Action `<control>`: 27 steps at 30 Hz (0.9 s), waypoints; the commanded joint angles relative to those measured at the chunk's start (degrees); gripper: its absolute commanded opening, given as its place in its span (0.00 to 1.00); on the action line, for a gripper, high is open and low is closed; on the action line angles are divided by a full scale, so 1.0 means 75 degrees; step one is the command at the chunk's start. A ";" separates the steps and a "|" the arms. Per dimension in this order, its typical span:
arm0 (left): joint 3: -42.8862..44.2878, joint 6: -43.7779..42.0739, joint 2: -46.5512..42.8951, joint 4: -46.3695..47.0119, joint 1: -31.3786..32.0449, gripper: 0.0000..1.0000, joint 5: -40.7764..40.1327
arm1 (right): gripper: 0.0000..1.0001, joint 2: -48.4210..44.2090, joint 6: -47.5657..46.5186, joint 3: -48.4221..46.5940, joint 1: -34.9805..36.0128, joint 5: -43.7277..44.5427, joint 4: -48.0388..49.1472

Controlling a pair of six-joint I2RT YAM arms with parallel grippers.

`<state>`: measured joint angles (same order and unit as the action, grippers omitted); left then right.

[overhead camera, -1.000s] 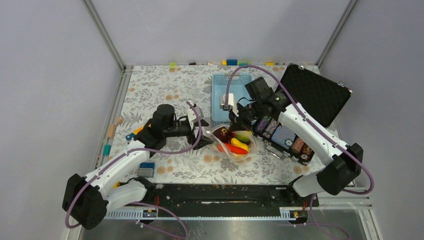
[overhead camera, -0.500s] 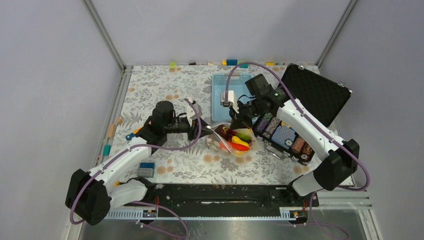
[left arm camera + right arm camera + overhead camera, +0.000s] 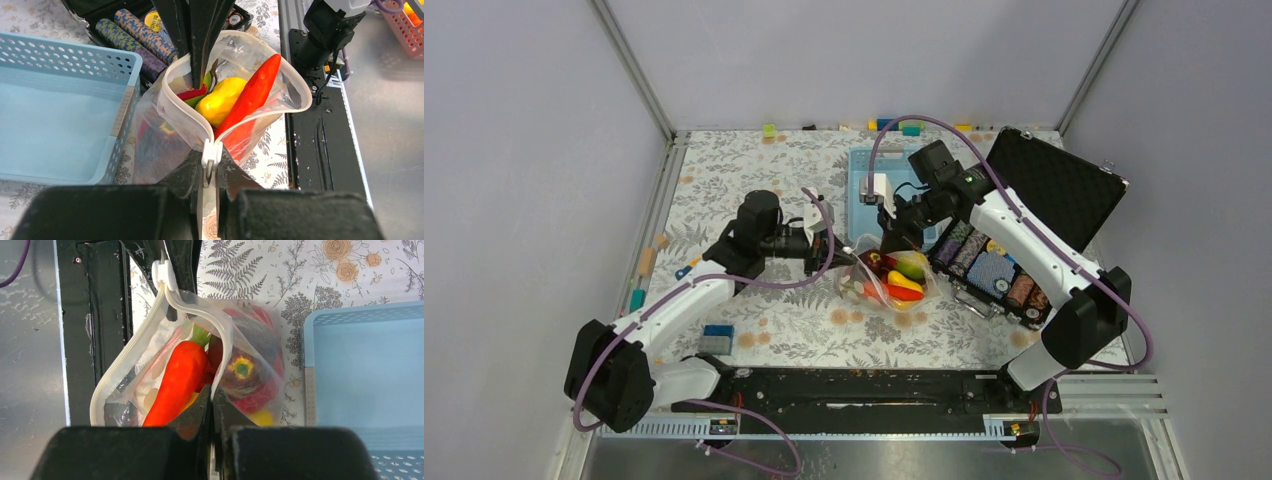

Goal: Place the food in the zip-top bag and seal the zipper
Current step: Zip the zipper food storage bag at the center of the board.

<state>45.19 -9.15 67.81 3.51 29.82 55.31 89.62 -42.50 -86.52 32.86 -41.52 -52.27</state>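
Observation:
The bag's opening gapes with the robot's right gripper on one side of its rim, so that gripper should open and pinch both sides together beside the white slider (image 3: 214, 134).
The zip-top bag (image 3: 890, 283) hangs between my two grippers, its mouth gaping open. Inside lies the food (image 3: 902, 283): an orange carrot (image 3: 175, 385), a yellow piece (image 3: 220, 102), a long red piece (image 3: 252, 92) and a dark red round one (image 3: 242, 372). My left gripper (image 3: 210, 162) is shut on the white slider (image 3: 211, 152) at one end of the zipper (image 3: 175, 102). At the opposite end, my right gripper (image 3: 212, 395) is shut on the bag's rim, pinching the zipper strip (image 3: 200, 315). In the top view the left gripper (image 3: 836, 250) and right gripper (image 3: 892, 240) flank the bag.
The light-blue basket (image 3: 869, 190) stands just behind the bag. An open black case (image 3: 1044, 185) with rows of chip stacks (image 3: 989, 270) lies to the right. Small coloured blocks (image 3: 716, 338) sit near the left and far edges. The black rail (image 3: 854, 390) runs along the front.
My left gripper has closed on the slider. Both grippers have shifted slightly toward the back, lifting the bag's mouth with them.

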 commanded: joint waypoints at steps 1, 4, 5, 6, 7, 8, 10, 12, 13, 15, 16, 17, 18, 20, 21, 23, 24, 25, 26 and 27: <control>0.0482 -0.0161 0.0140 0.0019 -0.0027 0.00 0.0355 | 0.01 -0.0082 0.0133 -0.0228 -0.0034 0.0074 -0.0120; 0.0465 -0.0183 0.0006 -0.0244 -0.0039 0.00 0.0272 | 0.07 -0.0331 0.0033 -0.0112 -0.0046 0.0409 -0.0114; 0.0432 -0.0180 -0.0082 -0.0301 -0.0042 0.00 0.0255 | 0.13 -0.0422 -0.0025 -0.0077 -0.0052 0.0512 -0.0112; 0.0402 -0.0099 -0.0177 -0.0322 -0.0039 0.00 0.0189 | 0.19 -0.0508 -0.0079 -0.0051 -0.0046 0.0622 -0.0111; 0.0403 0.0016 -0.0266 -0.0372 -0.0039 0.00 0.0063 | 0.28 -0.0595 -0.0111 -0.0037 -0.0055 0.0711 -0.0115; 0.0438 0.0079 -0.0357 -0.0533 -0.0039 0.00 -0.0096 | 0.40 -0.0669 -0.0116 -0.0041 -0.0049 0.0799 -0.0109; 0.0514 0.0251 -0.0489 -0.0922 -0.0028 0.00 -0.0393 | 0.59 -0.0816 0.0036 -0.0102 -0.0040 0.0777 -0.0128; 0.0525 0.0378 -0.0578 -0.1188 -0.0019 0.00 -0.0534 | 0.64 -0.1044 0.0141 -0.0124 -0.0034 0.0370 -0.0051; 0.0515 0.0427 -0.0598 -0.1220 -0.0016 0.00 -0.0534 | 0.66 -0.1178 0.0171 -0.0051 -0.0024 0.0068 0.0108; 0.0534 0.0535 -0.0615 -0.1269 0.0037 0.00 -0.0496 | 0.69 -0.1488 0.0237 0.0242 0.0159 -0.0354 0.0604; 0.0575 0.0504 -0.0620 -0.1379 0.0070 0.00 -0.0436 | 0.70 -0.1667 0.0330 0.0405 0.0331 -0.0303 0.0943; 0.0612 0.0412 -0.0650 -0.1506 0.0114 0.00 -0.0326 | 0.72 -0.1834 0.0500 0.0626 0.0592 -0.0069 0.1370; 0.0623 0.0269 -0.0695 -0.1585 0.0159 0.00 -0.0189 | 0.74 -0.1946 0.0735 0.0818 0.0900 0.0237 0.1800; 0.0547 0.0117 -0.0884 -0.1604 0.0205 0.00 0.0048 | 0.74 -0.2030 0.0856 0.0984 0.1422 0.0850 0.2240; 0.0498 0.0014 -0.0999 -0.1599 0.0220 0.00 0.0179 | 0.74 -0.2009 0.0945 0.0964 0.1556 0.0879 0.2287; 0.0305 -0.0126 -0.1262 -0.1506 0.0242 0.00 0.0386 | 0.71 -0.1901 0.1356 0.0881 0.1634 0.0760 0.2496; 0.0208 -0.0122 -0.1392 -0.1381 0.0236 0.00 0.0430 | 0.67 -0.1826 0.1612 0.0823 0.1646 0.0710 0.2615; 0.0131 -0.0105 -0.1499 -0.1260 0.0242 0.00 0.0465 | 0.64 -0.1725 0.1829 0.0747 0.1669 0.0657 0.2699; 0.0072 -0.0090 -0.1596 -0.1178 0.0248 0.00 0.0473 | 0.61 -0.1608 0.1967 0.0651 0.1716 0.0623 0.2706; 0.0057 -0.0068 -0.1635 -0.1139 0.0250 0.00 0.0457 | 0.60 -0.1511 0.2010 0.0556 0.1764 0.0616 0.2669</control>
<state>46.19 -8.16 59.22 -9.67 31.42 54.46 75.64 -33.80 -80.03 45.28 -37.26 -36.93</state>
